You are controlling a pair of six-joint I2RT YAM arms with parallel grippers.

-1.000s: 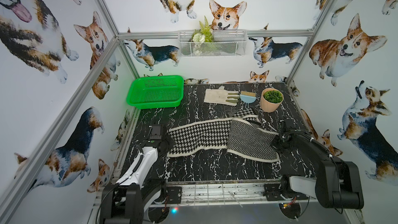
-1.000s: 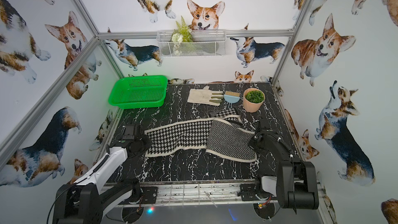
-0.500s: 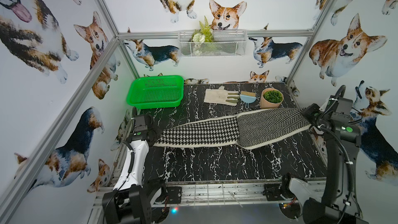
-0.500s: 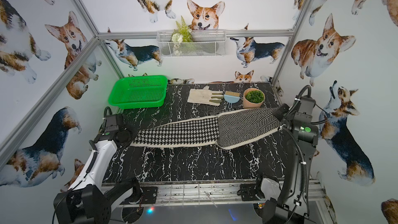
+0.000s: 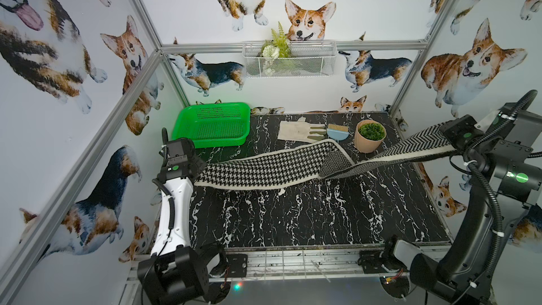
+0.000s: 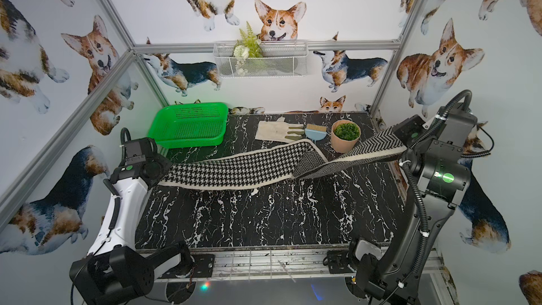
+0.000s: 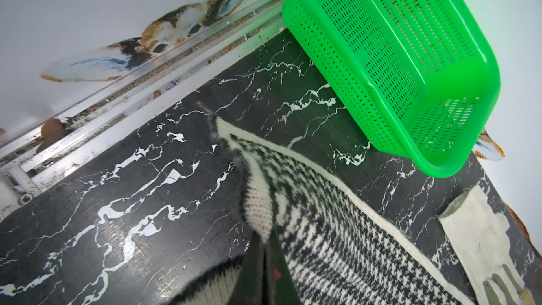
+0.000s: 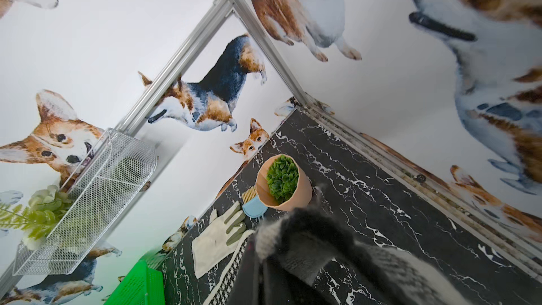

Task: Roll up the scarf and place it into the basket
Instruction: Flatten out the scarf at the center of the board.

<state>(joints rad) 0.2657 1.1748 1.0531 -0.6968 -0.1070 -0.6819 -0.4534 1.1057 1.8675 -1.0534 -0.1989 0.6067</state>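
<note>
The robot's left gripper needs to release the end of the scarf on the marble table's side edge (image 5: 196, 182) (image 7: 158, 135), in front of the green basket.
The scarf (image 5: 264, 168) (image 6: 234, 168) is stretched across the black marble table in both top views. Its left half shows houndstooth and its right half herringbone, with a twist in the middle. My left gripper (image 5: 198, 170) (image 7: 265, 244) is shut on the scarf's left end, low over the table, just in front of the green basket (image 5: 218, 143) (image 7: 381, 54). My right gripper (image 5: 446, 139) (image 8: 261, 259) is shut on the scarf's right end (image 8: 308, 242), raised above the table's right edge. That half hangs in the air. The basket holds nothing.
An off-white glove (image 5: 296, 132), a small blue brush (image 5: 337, 133) and a potted plant (image 5: 370, 136) sit at the back right, close behind the scarf. A white wire basket (image 5: 289, 60) hangs on the back wall. The right arm stands close to the right wall.
Both grippers have pulled apart, drawing the folded scarf out long. The right gripper has risen and gone right, lifting its end off the table; the left end has gone toward the left edge.
</note>
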